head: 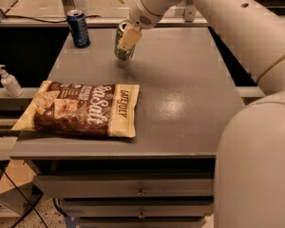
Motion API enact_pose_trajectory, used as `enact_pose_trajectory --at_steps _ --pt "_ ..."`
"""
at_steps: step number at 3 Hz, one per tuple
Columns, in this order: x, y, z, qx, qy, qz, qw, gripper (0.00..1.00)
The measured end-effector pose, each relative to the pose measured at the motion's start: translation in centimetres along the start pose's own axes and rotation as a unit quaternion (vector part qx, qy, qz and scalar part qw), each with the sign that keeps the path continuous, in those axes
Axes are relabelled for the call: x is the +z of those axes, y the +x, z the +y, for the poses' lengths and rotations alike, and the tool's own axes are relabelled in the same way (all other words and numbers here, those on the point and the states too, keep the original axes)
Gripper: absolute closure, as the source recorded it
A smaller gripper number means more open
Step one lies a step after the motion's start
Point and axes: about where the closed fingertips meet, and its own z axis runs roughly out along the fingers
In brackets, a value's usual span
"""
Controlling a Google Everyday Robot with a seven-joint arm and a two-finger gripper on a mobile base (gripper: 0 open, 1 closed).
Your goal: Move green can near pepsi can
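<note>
My gripper will stand the green can on the grey table [100,57] close beside the pepsi can, slightly nearer the chip bag.
The green can [121,50] has mottled green-and-white sides and hangs tilted just above the grey table [180,94], near its far middle. My gripper [127,38] is shut on the green can, with one pale finger [130,38] across the can's front. The pepsi can [79,28] is dark blue with a silver top and stands upright at the table's far left corner, to the left of the green can and apart from it.
A large brown-and-cream chip bag [80,109] lies flat at the table's front left. A white pump bottle [9,81] stands on a ledge left of the table. Drawers [137,189] sit below the table's front edge. My arm fills the right side.
</note>
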Motion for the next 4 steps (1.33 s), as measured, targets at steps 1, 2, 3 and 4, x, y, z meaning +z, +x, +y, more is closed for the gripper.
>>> enact_pose_trajectory --at_steps 1,2,3,4 --pt "2.0 -1.2 -0.7 -0.001 0.001 -0.001 1.0 1.0" --pt "3.6 -2.3 -1.2 -0.001 -0.002 -0.004 1.0 1.0" --pt "5.3 -3.7 -1.4 -0.003 -0.01 -0.014 0.9999 1.0" --pt "6.6 -5.2 -1.6 -0.009 -0.019 -0.024 0.9995 0.83"
